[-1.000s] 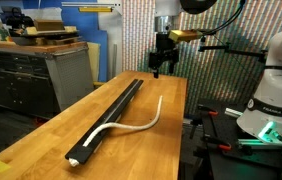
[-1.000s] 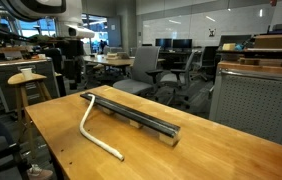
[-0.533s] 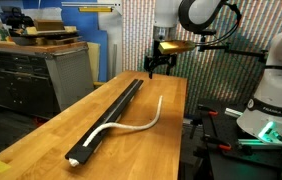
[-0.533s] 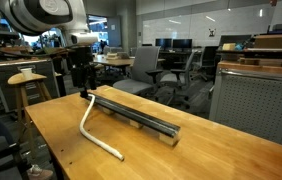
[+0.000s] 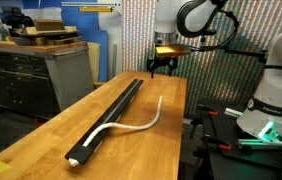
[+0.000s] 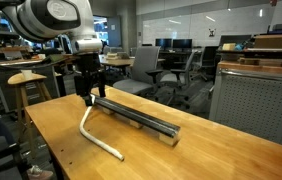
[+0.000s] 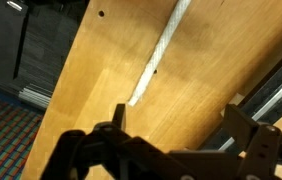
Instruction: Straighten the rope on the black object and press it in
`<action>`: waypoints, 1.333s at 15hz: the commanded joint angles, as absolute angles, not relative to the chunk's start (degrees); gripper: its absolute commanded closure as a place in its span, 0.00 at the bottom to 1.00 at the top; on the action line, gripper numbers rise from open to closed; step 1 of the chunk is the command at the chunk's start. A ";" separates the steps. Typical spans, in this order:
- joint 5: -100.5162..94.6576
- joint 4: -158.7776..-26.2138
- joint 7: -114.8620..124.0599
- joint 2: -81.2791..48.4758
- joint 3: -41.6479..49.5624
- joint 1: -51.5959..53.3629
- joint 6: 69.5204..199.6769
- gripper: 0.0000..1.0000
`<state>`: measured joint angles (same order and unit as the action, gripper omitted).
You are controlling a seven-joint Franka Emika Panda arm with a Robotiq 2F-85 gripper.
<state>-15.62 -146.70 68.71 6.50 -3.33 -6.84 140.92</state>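
The rope's loose end (image 5: pixel 161 98) (image 7: pixel 134 101) lies on the bare wood beside the black object, and my gripper should go to it next and close on it there.
The black object (image 5: pixel 113 115) is a long, narrow bar lying lengthwise on the wooden table (image 5: pixel 51 135); it also shows in an exterior view (image 6: pixel 136 117) and at the right edge of the wrist view (image 7: pixel 281 85). The rope (image 5: pixel 141 124) is a white cord. One end lies on the bar's near end, and the rest curves off across the wood (image 6: pixel 96 135) (image 7: pixel 163 48). My gripper (image 5: pixel 162 68) (image 6: pixel 86 92) (image 7: pixel 181 120) hangs open above the table by the bar's other end. Bare wood shows between its fingers (image 7: pixel 118 115); it holds nothing.
A grey cabinet (image 5: pixel 31 75) stands beside the table. A white robot base (image 5: pixel 271 100) and red clamps sit on the other side. Stools (image 6: pixel 26 80) and office chairs (image 6: pixel 171 70) lie beyond the table's edges.
The arm has swung in over the table toward the bar's end and come lower, with the wrist turning. The jaws stayed open. Rope and bar have not moved.
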 commanded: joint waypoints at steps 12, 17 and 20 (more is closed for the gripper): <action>-16.33 -146.82 71.39 3.14 -1.38 -6.20 144.08 0.00; -15.87 -147.13 74.39 -0.96 0.46 -6.17 146.33 0.00; -15.19 -147.33 77.15 -3.59 2.14 -5.86 150.52 0.00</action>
<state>-15.45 -147.30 74.04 -1.21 0.06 -6.75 146.18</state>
